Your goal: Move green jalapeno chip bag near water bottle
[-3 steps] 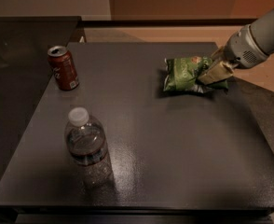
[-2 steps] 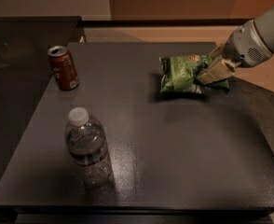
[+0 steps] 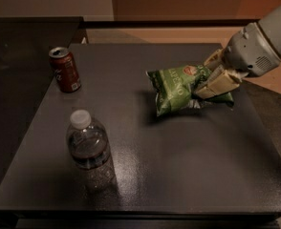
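Observation:
I need to release the green jalapeno chip bag, hanging a little above the table now, from my gripper on the front half of the dark table (image 3: 157,147), next to the water bottle.
The green jalapeno chip bag (image 3: 178,87) hangs tilted a little above the dark table, right of centre, its shadow beneath it. My gripper (image 3: 208,82) comes in from the upper right and is shut on the bag's right end, its tan fingers (image 3: 218,83) pinching the foil. The water bottle (image 3: 89,149), clear with a white cap, stands upright at the front left of the table, well apart from the bag.
A red soda can (image 3: 65,69) stands upright at the back left. The dark table (image 3: 188,166) ends in edges at the front and right. A second dark surface (image 3: 16,56) adjoins on the left.
The bag has been lifted off the table and carried left and toward the front, held in my gripper. The bottle and can have not moved.

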### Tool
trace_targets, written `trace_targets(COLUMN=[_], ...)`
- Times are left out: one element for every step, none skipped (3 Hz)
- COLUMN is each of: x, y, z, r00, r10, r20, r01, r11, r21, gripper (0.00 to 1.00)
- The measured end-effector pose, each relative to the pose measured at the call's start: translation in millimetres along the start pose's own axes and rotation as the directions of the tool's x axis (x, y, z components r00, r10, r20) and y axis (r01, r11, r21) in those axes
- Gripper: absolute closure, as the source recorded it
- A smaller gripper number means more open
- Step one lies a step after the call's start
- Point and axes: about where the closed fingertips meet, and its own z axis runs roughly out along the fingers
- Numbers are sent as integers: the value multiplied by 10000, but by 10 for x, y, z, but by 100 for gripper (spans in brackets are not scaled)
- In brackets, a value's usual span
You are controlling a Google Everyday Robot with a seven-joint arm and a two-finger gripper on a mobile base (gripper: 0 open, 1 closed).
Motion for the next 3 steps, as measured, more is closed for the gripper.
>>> trace_targets(x=[-151,-216,-251], y=[314,582,786], z=[65,174,301], r00=[9951,9866,9807], r10=[-984,-1630,-1946], r20=[4,81,169], r01=[983,1631,1951], r11=[9943,9829,9721], r21=[-407,-855,-1298], gripper=[100,100,100])
